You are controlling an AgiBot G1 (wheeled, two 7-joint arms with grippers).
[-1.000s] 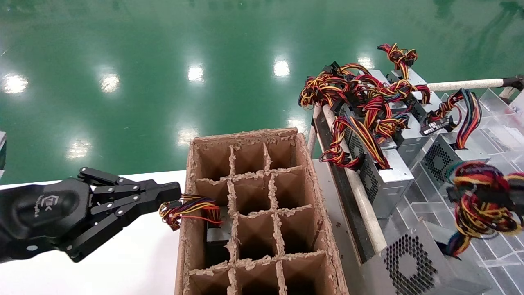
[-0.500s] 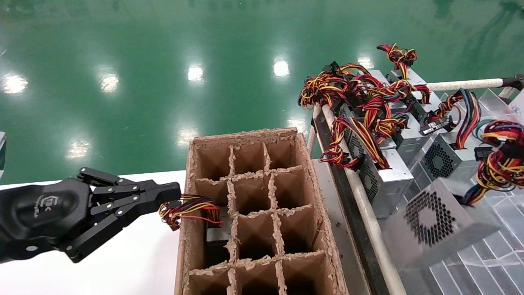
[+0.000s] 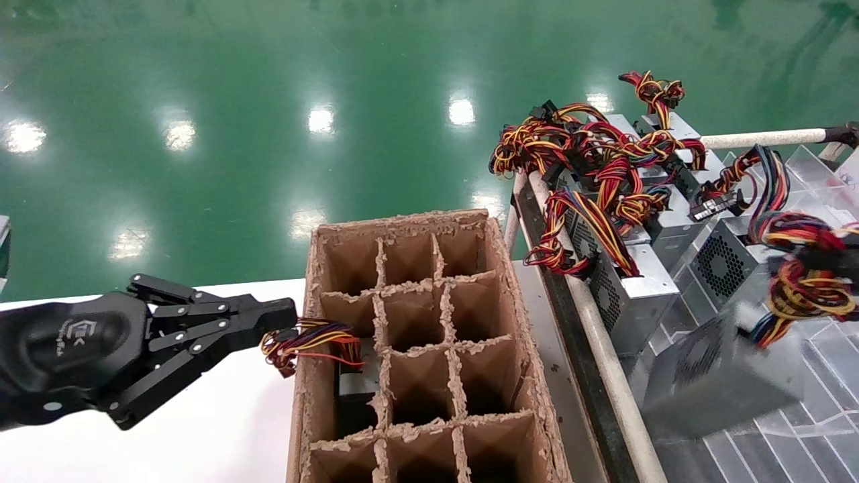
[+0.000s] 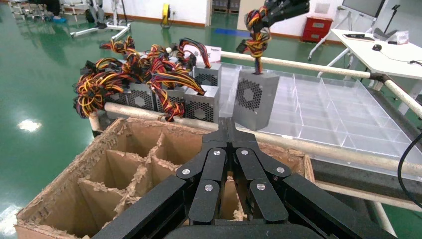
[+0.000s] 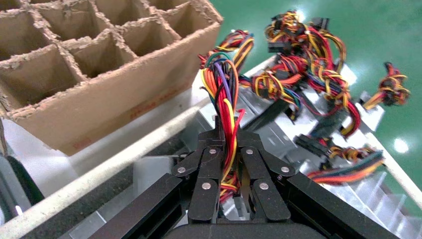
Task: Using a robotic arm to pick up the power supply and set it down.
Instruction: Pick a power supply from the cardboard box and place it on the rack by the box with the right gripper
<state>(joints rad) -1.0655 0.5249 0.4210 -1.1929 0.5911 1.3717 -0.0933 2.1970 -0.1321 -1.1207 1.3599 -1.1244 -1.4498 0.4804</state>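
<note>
I will use my right gripper to set the power supply free beside the nearest standing unit along the white pipe rail (image 3: 668,365).
The power supply (image 3: 721,379), a silver-grey box with a honeycomb fan grille, hangs tilted above the clear tray. It shows in the left wrist view as the power supply (image 4: 255,99), dangling from its wires. My right gripper (image 5: 226,132) is shut on its wire bundle (image 5: 224,94) of red, yellow and black leads, which shows at the head view's right edge as the wire bundle (image 3: 805,285). My left gripper (image 3: 285,315) is shut and empty, parked beside the left wall of the cardboard box (image 3: 513,302).
The divided cardboard box holds another silver unit (image 3: 356,382) in a left cell, its wires (image 3: 309,342) spilling over the rim. Several like units (image 3: 631,295) with tangled wires stand behind a white pipe rail (image 3: 597,335). A clear partitioned tray (image 3: 829,396) lies at the right.
The power supply moved forward from the lower right, swung on its wires, and has now turned so its grille faces the cardboard box. The left arm has not moved.
</note>
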